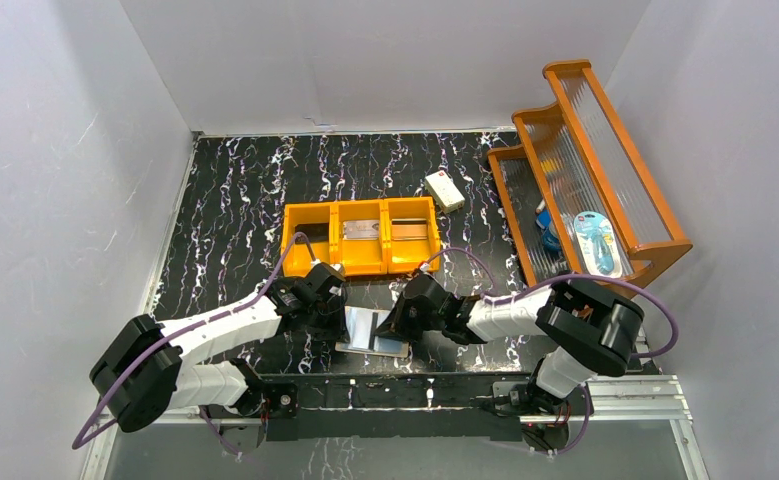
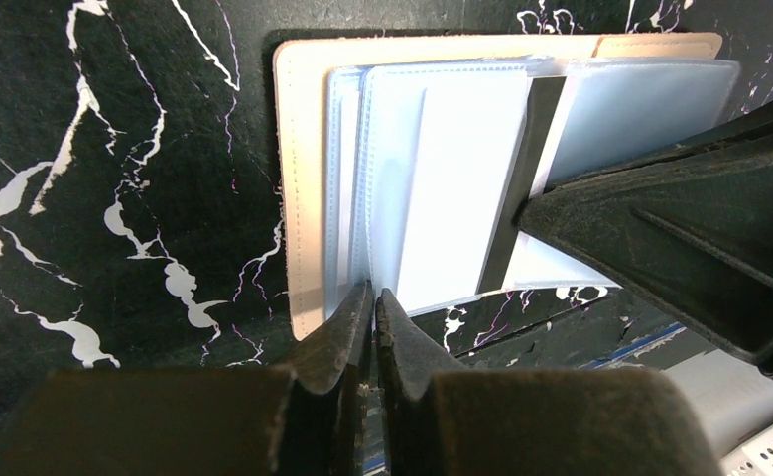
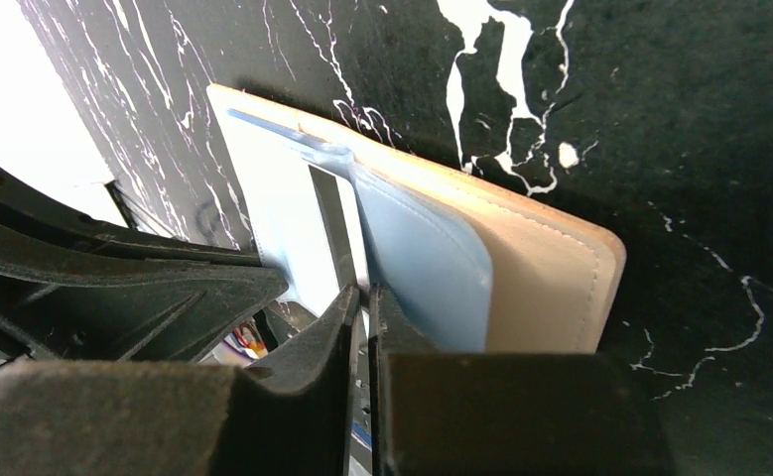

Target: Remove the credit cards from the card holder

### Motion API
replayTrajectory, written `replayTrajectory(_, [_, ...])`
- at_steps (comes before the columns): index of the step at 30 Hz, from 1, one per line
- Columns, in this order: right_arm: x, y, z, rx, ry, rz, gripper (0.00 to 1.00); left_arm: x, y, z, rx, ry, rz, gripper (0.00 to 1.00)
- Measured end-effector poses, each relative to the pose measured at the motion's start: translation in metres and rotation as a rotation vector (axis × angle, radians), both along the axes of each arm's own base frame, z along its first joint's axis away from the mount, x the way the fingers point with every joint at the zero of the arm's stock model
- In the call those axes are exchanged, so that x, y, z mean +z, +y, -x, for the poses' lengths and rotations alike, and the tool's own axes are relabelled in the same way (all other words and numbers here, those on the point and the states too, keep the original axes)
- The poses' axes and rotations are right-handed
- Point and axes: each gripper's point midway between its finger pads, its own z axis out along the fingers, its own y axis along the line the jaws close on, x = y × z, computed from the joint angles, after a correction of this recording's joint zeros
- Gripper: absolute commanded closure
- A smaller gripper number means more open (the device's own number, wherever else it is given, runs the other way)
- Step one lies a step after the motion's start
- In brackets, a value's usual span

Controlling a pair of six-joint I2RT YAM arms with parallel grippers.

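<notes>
My right gripper should open and grip the striped end (image 3: pixel 337 230) deeper before pulling, because its fingers pinch only a sliver of the credit card's edge beside the blue pocket flap.
The card holder (image 1: pixel 370 330) lies open on the black marble table between my two grippers, peach cover (image 2: pixel 301 198) down and pale blue pockets up. A white credit card (image 2: pixel 461 188) with a black stripe sticks partway out of a pocket toward the right. My left gripper (image 2: pixel 374 293) is shut on the near edge of a plastic pocket. Opposite it, my right gripper (image 3: pixel 365 293) is shut on the protruding edge of the credit card (image 3: pixel 293 228), next to the blue pocket flap (image 3: pixel 422 258). Any other cards are hidden.
An orange three-compartment bin (image 1: pixel 360 235) stands just behind the card holder. A white box (image 1: pixel 445 190) lies further back. A wooden rack (image 1: pixel 585 170) with packaged items stands at the right. White walls close in the table.
</notes>
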Motion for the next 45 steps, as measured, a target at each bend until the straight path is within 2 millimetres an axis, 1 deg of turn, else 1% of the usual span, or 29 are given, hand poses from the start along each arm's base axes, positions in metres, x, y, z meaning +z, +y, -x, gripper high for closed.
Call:
replayTrajectory(5, [-0.001, -0.001, 0.001, 0.002, 0.001, 0.004, 0.7, 0.0, 0.0, 0.0, 0.0, 0.0, 0.002, 0.93])
replayTrajectory(10, [0.002, 0.003, 0.001, 0.014, 0.004, -0.009, 0.63, 0.0, 0.0, 0.0, -0.001, 0.0, 0.003, 0.93])
replayTrajectory(12, [0.003, 0.005, 0.001, 0.016, 0.005, -0.013, 0.62, 0.0, -0.001, 0.0, -0.002, 0.002, 0.004, 0.93])
replayTrajectory(13, [0.003, 0.005, 0.001, 0.017, 0.005, -0.015, 0.62, 0.001, -0.001, 0.001, -0.003, 0.002, 0.005, 0.93])
replayTrajectory(15, [0.004, 0.006, 0.001, 0.017, 0.004, -0.018, 0.66, 0.001, -0.001, 0.001, -0.003, 0.002, 0.005, 0.93])
replayTrajectory(18, [0.002, 0.006, 0.001, 0.019, 0.008, -0.015, 0.77, 0.001, -0.001, 0.001, -0.004, 0.004, 0.007, 0.93])
replayTrajectory(21, [-0.001, 0.004, 0.002, 0.019, 0.012, -0.004, 0.96, 0.001, -0.001, 0.001, -0.005, 0.006, 0.008, 0.93])
replayTrajectory(22, [-0.002, 0.004, 0.002, 0.018, 0.013, 0.0, 1.0, 0.001, -0.001, 0.001, -0.006, 0.005, 0.008, 0.93])
replayTrajectory(29, [0.001, 0.0, 0.0, 0.001, 0.002, 0.014, 1.0, 0.001, -0.001, 0.001, -0.005, 0.006, 0.008, 0.92])
replayTrajectory(33, [0.005, -0.003, -0.002, -0.006, -0.012, 0.019, 1.0, 0.001, -0.001, 0.001, -0.005, 0.005, 0.01, 0.88])
replayTrajectory(38, [0.004, -0.004, -0.001, -0.006, -0.014, 0.023, 1.0, 0.003, -0.002, 0.0, -0.007, 0.001, 0.012, 0.76])
replayTrajectory(40, [0.002, -0.004, -0.001, -0.006, -0.012, 0.027, 0.99, 0.007, -0.004, -0.002, -0.009, -0.005, 0.016, 0.73])
replayTrajectory(45, [0.0, -0.004, -0.001, -0.006, -0.008, 0.033, 0.96, 0.019, -0.015, -0.014, -0.022, -0.038, 0.032, 0.72])
